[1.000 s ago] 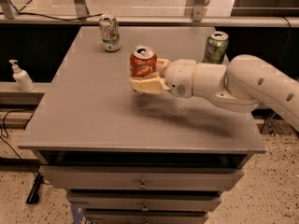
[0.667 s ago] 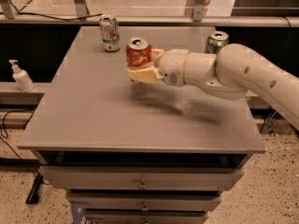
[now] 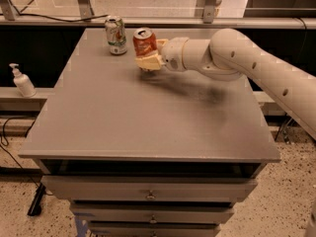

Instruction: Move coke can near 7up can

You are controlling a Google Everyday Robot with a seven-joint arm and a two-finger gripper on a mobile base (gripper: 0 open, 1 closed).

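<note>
My gripper needs to let go of the coke can on the grey table [image 3: 137, 57], close against the 7up can, near the table's far edge.
The coke can [image 3: 144, 43], red-orange with a silver top, is upright in my gripper [image 3: 148, 58], whose pale fingers are shut around its lower half. It is held just above the grey table [image 3: 148, 112], near the far edge. The 7up can [image 3: 115, 34], pale whitish with green and red markings, stands upright on the table just left of the coke can, a small gap between them. My white arm [image 3: 232, 58] reaches in from the right. The dark green can is hidden behind my arm.
A white pump bottle [image 3: 21, 81] stands on a low ledge left of the table. Drawers [image 3: 148, 195] are under the tabletop. A window rail [image 3: 158, 19] runs behind the far edge.
My gripper has carried the coke can left and toward the far edge, from mid-table to close beside the 7up can. My arm now covers the dark green can.
</note>
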